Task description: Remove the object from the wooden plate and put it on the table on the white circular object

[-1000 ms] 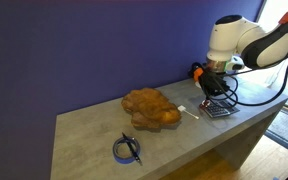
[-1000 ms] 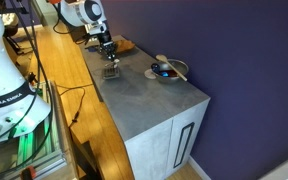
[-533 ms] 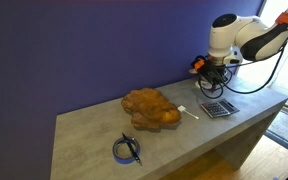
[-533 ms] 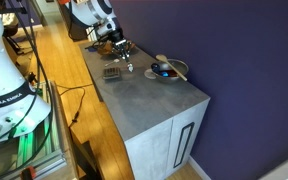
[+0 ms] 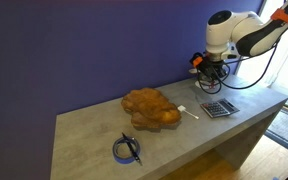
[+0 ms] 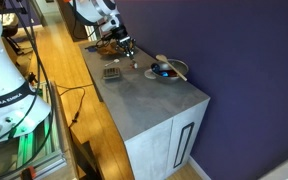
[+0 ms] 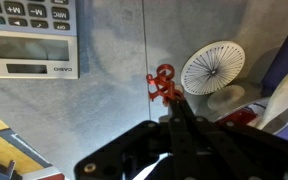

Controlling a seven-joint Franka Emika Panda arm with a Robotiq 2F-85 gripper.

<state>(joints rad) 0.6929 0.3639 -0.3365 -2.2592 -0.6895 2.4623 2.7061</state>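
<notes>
My gripper needs to let go of the object on the edge of the white spoked disc (image 5: pixel 203 86) (image 7: pixel 194 86), on the grey table.
My gripper (image 5: pixel 212 80) hangs above the grey table (image 5: pixel 104 128), over its end near the calculator. In the wrist view its fingers (image 7: pixel 171 98) are shut, with the object's small red bit (image 7: pixel 164 82) at their tips and a white spoked disc beside it. In an exterior view the object (image 6: pixel 136 63) dangles as a small red piece under the gripper (image 6: pixel 127 50). The wooden plate (image 5: pixel 149 108) lies mid-table, apart from the gripper. The silver metal bowl (image 6: pixel 166 71), holding blue and dark pieces, sits by the wall, apart from the gripper.
A grey calculator (image 5: pixel 219 107) (image 6: pixel 111 72) (image 7: pixel 29 35) lies near the table's front edge. A thin white stick with a square end (image 5: pixel 187 111) lies beside the wooden plate. A roll of blue tape with a black pen on it lies near the other end.
The gripper has risen from low over the calculator and moved away from it toward the wall, carrying the small object.
</notes>
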